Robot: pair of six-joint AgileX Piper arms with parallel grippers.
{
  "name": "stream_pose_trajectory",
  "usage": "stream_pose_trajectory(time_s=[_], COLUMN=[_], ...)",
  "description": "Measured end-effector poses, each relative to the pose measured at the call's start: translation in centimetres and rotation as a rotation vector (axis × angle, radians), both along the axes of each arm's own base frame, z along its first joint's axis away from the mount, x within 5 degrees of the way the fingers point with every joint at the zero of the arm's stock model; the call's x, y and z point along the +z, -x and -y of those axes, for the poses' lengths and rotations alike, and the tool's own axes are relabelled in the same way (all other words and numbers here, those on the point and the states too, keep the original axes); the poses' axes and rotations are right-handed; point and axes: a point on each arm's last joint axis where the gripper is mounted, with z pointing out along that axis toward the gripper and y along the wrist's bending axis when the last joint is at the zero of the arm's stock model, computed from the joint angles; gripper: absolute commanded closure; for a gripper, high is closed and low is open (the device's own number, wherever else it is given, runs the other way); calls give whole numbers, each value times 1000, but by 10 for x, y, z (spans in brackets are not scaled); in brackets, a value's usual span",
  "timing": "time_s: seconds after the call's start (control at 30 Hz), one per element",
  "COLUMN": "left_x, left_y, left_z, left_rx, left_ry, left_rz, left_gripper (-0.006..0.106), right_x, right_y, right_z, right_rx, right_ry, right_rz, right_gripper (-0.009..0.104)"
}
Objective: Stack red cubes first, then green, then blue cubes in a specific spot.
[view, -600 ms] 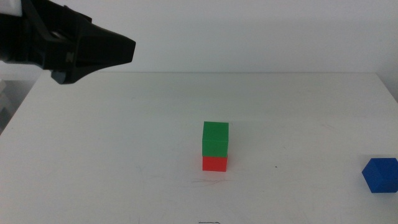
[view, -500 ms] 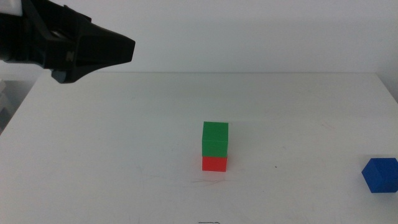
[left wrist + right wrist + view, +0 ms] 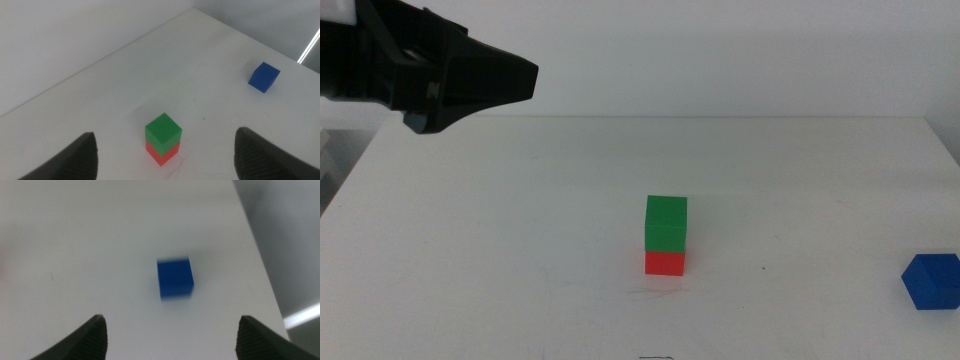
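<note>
The sides of the blue cube [image 3: 931, 281] [image 3: 175, 279], one facing the green cube and one facing the edge of the table, will be gripped by my right gripper.
The green cube [image 3: 666, 222] sits squarely on the red cube [image 3: 665, 262] at mid-table, and the stack covers the specific spot. The blue cube [image 3: 931, 281] lies alone near the right edge. My left gripper [image 3: 523, 80] hangs high over the far left of the table, open and empty. Its wrist view shows the green cube [image 3: 163, 131] and the red cube [image 3: 160, 154] between wide-spread fingers [image 3: 85, 155], and the blue cube [image 3: 264, 77] beyond the right finger, at upper right. My right gripper [image 3: 172, 324], out of the middle view, is open above the table with the blue cube [image 3: 175, 277] just ahead of its jaws, slightly blurred.
The white tabletop [image 3: 520, 250] carries nothing else. Its right edge [image 3: 255, 255] runs close beside the blue cube, and its far edge meets a pale wall.
</note>
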Motion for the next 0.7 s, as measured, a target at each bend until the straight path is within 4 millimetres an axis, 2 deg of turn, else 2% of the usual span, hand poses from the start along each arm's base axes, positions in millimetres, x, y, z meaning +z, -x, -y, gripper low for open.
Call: stream_pose_trajectory(time_s=[0.17,0.3,0.47,0.7], left_x=[0,0,0,0], left_y=[0,0,0,0], left_z=[0,0,0,0], left_rx=[0,0,0,0], left_ry=[0,1,1,1], left_rz=[0,0,0,0], left_gripper=[7,7,7,7], right_x=[15,13,-5,-40], right_y=[-35,-67,-96,-132], right_z=[1,2,1,4], right_rx=[-10,-14,6,22], right_ry=[1,0,8,11], right_rz=[-267,-392,-503,-620], right_gripper=[29,29,29,29])
